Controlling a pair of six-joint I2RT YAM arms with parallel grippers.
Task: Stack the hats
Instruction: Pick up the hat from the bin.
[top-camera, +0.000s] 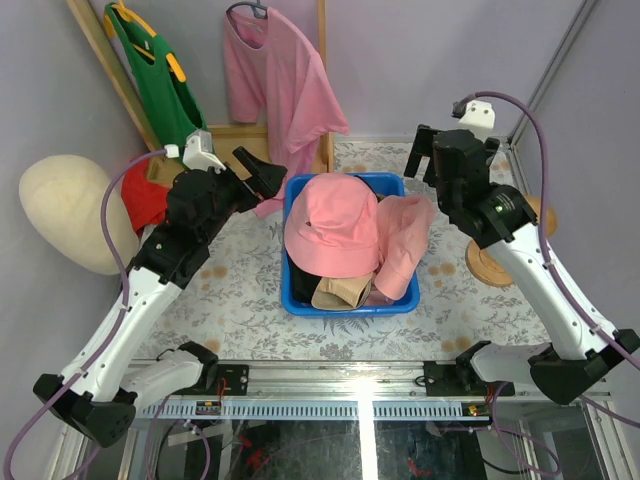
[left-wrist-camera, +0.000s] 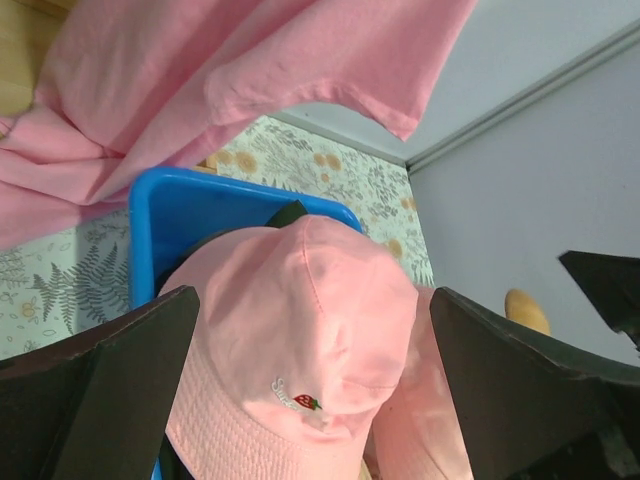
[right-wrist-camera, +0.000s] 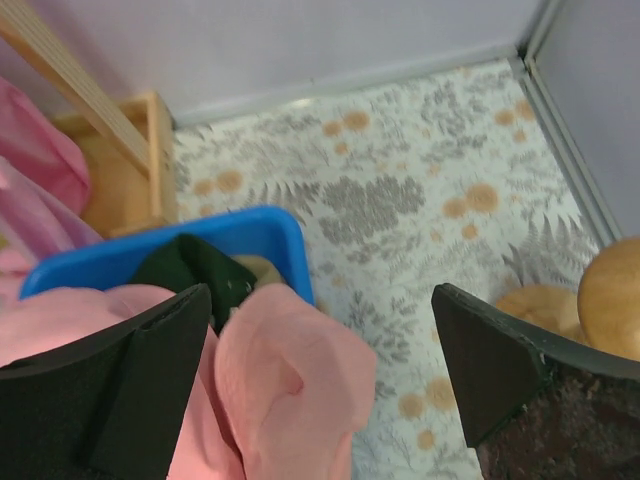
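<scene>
The pink cap is hanging over the blue bin's rim, so my right gripper will go to it next and close on the cap's raised middle fold (top-camera: 404, 232) (right-wrist-camera: 288, 435).
The hats lie heaped in a blue bin (top-camera: 345, 306) at the table's middle. A pink bucket hat (top-camera: 333, 225) with a small strawberry mark (left-wrist-camera: 300, 340) is on top. A pink cap (top-camera: 405, 238) hangs over the bin's right rim, and a tan cap (top-camera: 335, 292) peeks out at the front. A dark green cap (right-wrist-camera: 190, 265) shows at the bin's far edge. My left gripper (top-camera: 262, 172) hovers open by the bin's far left corner, its fingers (left-wrist-camera: 130, 370) framing the bucket hat. My right gripper (top-camera: 425, 160) is open above the far right corner, beside the pink cap (right-wrist-camera: 290, 390).
A pink T-shirt (top-camera: 280, 80) and a green T-shirt (top-camera: 155, 70) hang on a wooden rack (top-camera: 240, 140) behind the bin. A cream mannequin head (top-camera: 65, 210) stands at the left, with a red cloth (top-camera: 145, 200) beside it. A round wooden stand (top-camera: 490, 262) is at the right.
</scene>
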